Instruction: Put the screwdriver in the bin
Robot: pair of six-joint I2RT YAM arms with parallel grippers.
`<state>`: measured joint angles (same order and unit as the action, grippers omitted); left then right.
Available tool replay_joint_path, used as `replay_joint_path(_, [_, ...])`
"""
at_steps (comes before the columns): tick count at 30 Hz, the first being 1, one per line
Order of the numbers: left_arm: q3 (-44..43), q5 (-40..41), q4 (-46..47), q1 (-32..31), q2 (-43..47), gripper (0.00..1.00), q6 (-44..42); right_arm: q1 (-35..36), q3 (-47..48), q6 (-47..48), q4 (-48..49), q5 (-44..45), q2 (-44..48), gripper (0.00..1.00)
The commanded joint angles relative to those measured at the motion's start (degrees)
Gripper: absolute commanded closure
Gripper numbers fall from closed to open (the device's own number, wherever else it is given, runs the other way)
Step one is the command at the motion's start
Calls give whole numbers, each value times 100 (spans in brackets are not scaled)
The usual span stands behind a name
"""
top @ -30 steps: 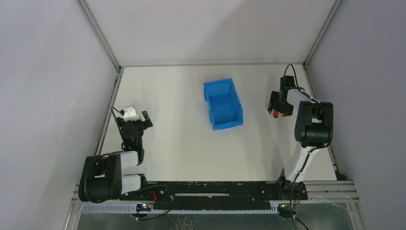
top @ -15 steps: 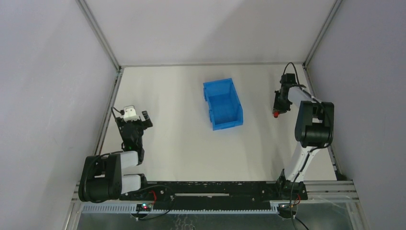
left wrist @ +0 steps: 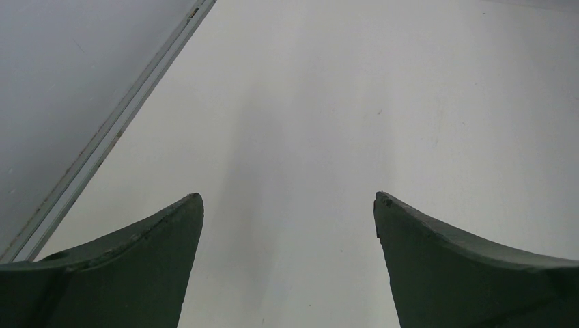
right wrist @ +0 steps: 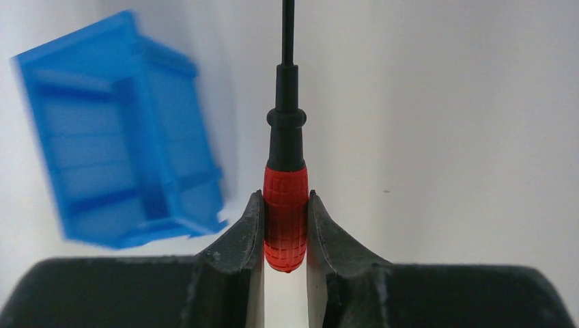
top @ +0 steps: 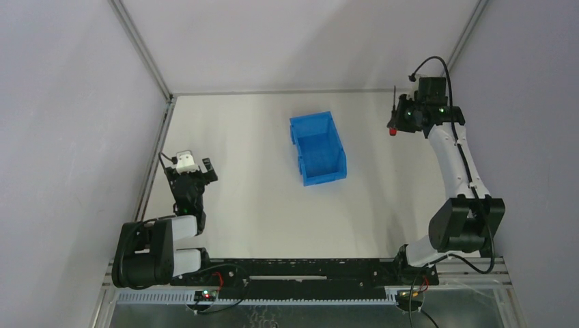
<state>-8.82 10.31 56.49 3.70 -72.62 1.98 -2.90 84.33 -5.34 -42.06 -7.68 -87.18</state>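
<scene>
I need to use my right gripper to put the screwdriver, now held raised away from the bin, down on the middle of the blue bin's bottom (top: 315, 156) (right wrist: 142, 158).
The screwdriver (right wrist: 285, 205) has a red ribbed handle and a thin black shaft. My right gripper (right wrist: 285, 198) is shut on the red handle, with the shaft pointing away from the wrist camera. In the top view the right gripper (top: 397, 119) holds the screwdriver (top: 393, 130) raised at the far right, well to the right of the bin (top: 317, 148). The bright blue, open-topped bin (right wrist: 119, 137) appears blurred at the left of the right wrist view and looks empty. My left gripper (left wrist: 288, 198) is open over bare table, and in the top view the left gripper (top: 194, 169) sits at the left side.
Grey enclosure walls and metal frame rails (top: 153, 150) border the white table (top: 259, 205) on the left, back and right. A rail (left wrist: 116, 126) runs diagonally past my left gripper. The arm bases stand along the black bar (top: 300, 270) at the near edge.
My right gripper closed on the screwdriver's red handle and lifted it off the table, the arm stretching up and back. The left arm has stayed still.
</scene>
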Motion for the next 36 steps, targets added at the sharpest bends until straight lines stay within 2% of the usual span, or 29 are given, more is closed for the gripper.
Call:
replay_joint_path(1, [-225,-2,380,-15,55,0,-32,618,243,-126,-233,-833,386,89])
replay_joint_path(10, [-217,-1,380,-14,55,0,-32,2306,746,-216,65,-914,76,88])
replay_joint_path(13, [-217,6,380,-16,55,0,-31,2773,767,-366,291,-646,-222,87])
replay_joint_path(15, [-217,1,380,-13,55,0,-31,3083,735,-485,488,-87,-416,86])
replay_joint_path(21, [-221,3,380,-11,55,0,-31,3446,485,-675,959,891,-1043,84])
replay_joint_path(29, [-225,1,380,-18,56,0,-31,3572,-192,-922,1707,1153,-1803,75])
replay_joint_path(33, [-217,-2,378,-11,55,0,-31,3673,-353,-1139,1822,1483,-2138,72])
replay_joint_path(36, [-217,2,380,-10,55,0,-33,3771,-383,-1264,1868,1746,-2346,66])
